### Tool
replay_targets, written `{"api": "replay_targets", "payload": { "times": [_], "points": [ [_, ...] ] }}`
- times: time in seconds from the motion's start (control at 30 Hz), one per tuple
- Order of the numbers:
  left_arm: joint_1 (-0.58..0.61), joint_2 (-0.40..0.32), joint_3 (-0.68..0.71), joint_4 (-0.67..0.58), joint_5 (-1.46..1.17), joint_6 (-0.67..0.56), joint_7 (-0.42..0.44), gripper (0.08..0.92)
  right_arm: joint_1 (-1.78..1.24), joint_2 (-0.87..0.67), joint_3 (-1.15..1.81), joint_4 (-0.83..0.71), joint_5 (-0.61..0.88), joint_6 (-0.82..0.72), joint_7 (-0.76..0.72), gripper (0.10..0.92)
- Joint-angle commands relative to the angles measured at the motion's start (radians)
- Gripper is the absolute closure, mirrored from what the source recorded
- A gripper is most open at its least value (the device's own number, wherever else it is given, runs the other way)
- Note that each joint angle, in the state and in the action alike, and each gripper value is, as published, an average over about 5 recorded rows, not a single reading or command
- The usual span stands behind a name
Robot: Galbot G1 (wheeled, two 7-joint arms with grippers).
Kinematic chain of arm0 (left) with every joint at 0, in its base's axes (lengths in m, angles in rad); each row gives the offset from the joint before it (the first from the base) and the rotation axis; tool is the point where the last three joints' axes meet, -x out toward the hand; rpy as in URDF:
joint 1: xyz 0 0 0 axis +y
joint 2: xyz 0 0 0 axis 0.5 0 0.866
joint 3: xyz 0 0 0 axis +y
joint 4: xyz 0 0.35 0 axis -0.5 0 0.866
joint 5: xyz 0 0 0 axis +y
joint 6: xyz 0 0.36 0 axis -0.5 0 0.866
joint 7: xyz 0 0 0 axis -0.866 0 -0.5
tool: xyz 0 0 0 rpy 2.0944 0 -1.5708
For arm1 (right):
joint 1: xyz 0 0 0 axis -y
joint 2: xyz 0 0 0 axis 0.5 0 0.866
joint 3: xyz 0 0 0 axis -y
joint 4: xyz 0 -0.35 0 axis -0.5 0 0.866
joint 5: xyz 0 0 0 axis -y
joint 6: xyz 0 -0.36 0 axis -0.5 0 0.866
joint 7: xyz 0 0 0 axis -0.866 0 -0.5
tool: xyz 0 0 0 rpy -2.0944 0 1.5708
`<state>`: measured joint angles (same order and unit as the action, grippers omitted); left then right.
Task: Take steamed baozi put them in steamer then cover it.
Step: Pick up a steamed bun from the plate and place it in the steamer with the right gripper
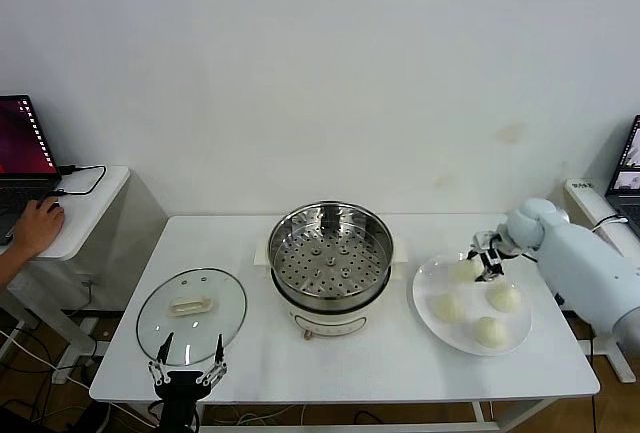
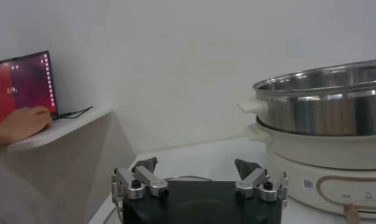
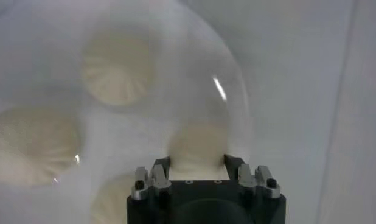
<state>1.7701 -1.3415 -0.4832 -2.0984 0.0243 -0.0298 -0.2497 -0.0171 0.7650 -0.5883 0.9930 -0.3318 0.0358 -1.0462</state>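
The robot's right gripper needs to release the baozi on the far part of the steamer's perforated tray point(image 1: 329, 231), close to the back side of the steamer. The baozi is now at the white plate's far side.
Several steamed baozi lie on a white plate point(image 1: 419, 301) at the right of the table. My right gripper point(image 1: 486, 265) reaches down at the plate's far side, shut on one baozi point(image 1: 468, 269). In the right wrist view that baozi point(image 3: 198, 143) fills the gap between the fingers of the gripper point(image 3: 197, 163). Three others point(image 1: 446, 307) point(image 1: 505, 297) point(image 1: 490, 331) lie loose. The steamer point(image 1: 331, 305) stands mid-table with its perforated tray bare. The glass cover point(image 1: 192, 305) lies flat at the left. My left gripper point(image 1: 187, 356) hangs open near the cover's front edge, its jaws point(image 2: 197, 167) empty.
A side table at the far left carries a laptop point(image 1: 18, 148), and a person's hand point(image 1: 38, 225) rests on it. Another laptop point(image 1: 628, 158) shows at the right edge. The steamer point(image 2: 322, 115) stands well off from the left gripper, behind it and to the right.
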Motion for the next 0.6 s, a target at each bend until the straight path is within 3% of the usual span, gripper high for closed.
{"api": "replay_targets", "payload": {
  "times": [0.03, 0.33, 0.6],
  "points": [
    [0.000, 0.000, 0.001, -0.001, -0.001, 0.000, 0.000, 0.177, 0.327, -0.101, -0.191, 0.199, 0.265, -0.036, -0.007, 0.448],
    [-0.007, 0.009, -0.002, -0.011, -0.013, -0.002, 0.000, 0.177, 0.617, 0.059, -0.417, 0.205, 0.438, -0.015, 0.037, 0.450],
    [-0.017, 0.018, -0.013, -0.008, -0.029, -0.003, 0.000, 0.177, 0.671, 0.267, -0.557, 0.181, 0.505, 0.084, 0.090, 0.451]
  ]
}}
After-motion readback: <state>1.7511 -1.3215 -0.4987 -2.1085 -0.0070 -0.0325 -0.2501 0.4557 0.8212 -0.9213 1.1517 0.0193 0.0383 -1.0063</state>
